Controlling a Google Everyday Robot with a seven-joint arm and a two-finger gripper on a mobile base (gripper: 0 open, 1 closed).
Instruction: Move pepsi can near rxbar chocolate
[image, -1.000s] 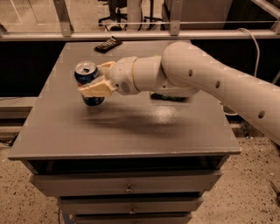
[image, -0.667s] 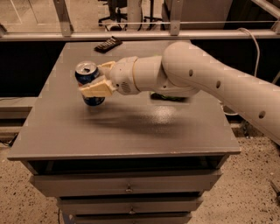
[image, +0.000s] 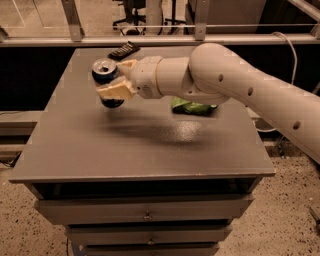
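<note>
My gripper should set the pepsi can, now held a little above the surface, on the grey table (image: 131, 57). It will let go of the can just in front of the rxbar chocolate.
The pepsi can (image: 105, 75), blue with a silver top, is at the table's left rear, held a little above the surface. My gripper (image: 110, 79) is shut on it, with one tan finger (image: 116, 90) across its front and the other (image: 127, 64) behind it. The rxbar chocolate (image: 124, 50), a small flat dark wrapper, lies at the table's back edge, just behind the can and the gripper. The white arm reaches in from the right.
A green snack bag (image: 192, 106) lies mid-table, partly under the arm. The grey table (image: 140, 150) stands on drawers. A metal rail (image: 160, 39) and posts run behind the back edge. The floor shows below the table at the front left and right.
The gripper has lifted the pepsi can slightly and carried it a little toward the back of the table, nearer the dark wrapper.
</note>
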